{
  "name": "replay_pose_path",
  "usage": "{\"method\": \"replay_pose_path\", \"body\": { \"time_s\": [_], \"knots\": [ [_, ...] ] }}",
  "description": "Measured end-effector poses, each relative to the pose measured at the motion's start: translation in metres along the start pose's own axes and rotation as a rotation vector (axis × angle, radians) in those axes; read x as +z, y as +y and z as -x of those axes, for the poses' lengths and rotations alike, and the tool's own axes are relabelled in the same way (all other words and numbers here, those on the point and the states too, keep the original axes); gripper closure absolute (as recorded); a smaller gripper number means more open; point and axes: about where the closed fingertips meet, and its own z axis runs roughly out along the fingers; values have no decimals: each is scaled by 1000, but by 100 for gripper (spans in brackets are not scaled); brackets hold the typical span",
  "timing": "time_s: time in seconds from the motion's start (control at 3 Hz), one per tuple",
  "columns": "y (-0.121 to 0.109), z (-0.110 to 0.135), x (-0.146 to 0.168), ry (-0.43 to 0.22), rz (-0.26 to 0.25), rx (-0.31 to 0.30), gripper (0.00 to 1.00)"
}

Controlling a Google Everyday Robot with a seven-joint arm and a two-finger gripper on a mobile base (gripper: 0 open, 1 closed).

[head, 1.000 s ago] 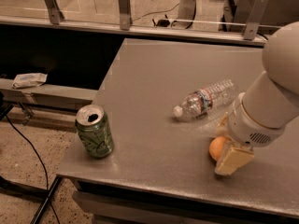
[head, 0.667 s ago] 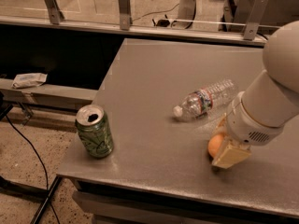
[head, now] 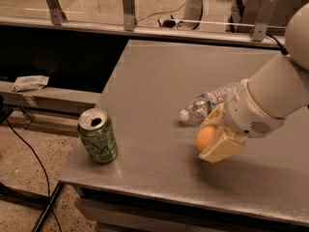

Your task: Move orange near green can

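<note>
Next, I let go of the orange on the table [head: 140,142] next to the green can, on the side of the can that faces the bottle.
The orange [head: 205,137] is a small round fruit held between the pale fingers of my gripper [head: 213,135] at the right of the grey table [head: 159,86]. The gripper is shut on it, with one finger [head: 221,147] in front of the fruit and the other behind it. The green can [head: 98,136] stands upright near the table's front left corner, its silver top open. The orange is well to the right of the can, with bare table between them.
A clear plastic water bottle [head: 208,104] lies on its side just behind the gripper, cap pointing left. The table's front edge runs close below the can and gripper. A dark gap and a railing lie behind the table; cables run on the floor at left.
The gripper has moved left toward the can, carrying the orange with it. The can and bottle have not moved.
</note>
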Motion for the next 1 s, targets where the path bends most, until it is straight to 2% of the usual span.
{"method": "replay_pose_path", "body": {
  "time_s": [0.33, 1.0],
  "knots": [
    [18, 50, 11, -74, 32, -93, 100],
    [27, 73, 20, -91, 62, -131, 100]
  ]
}}
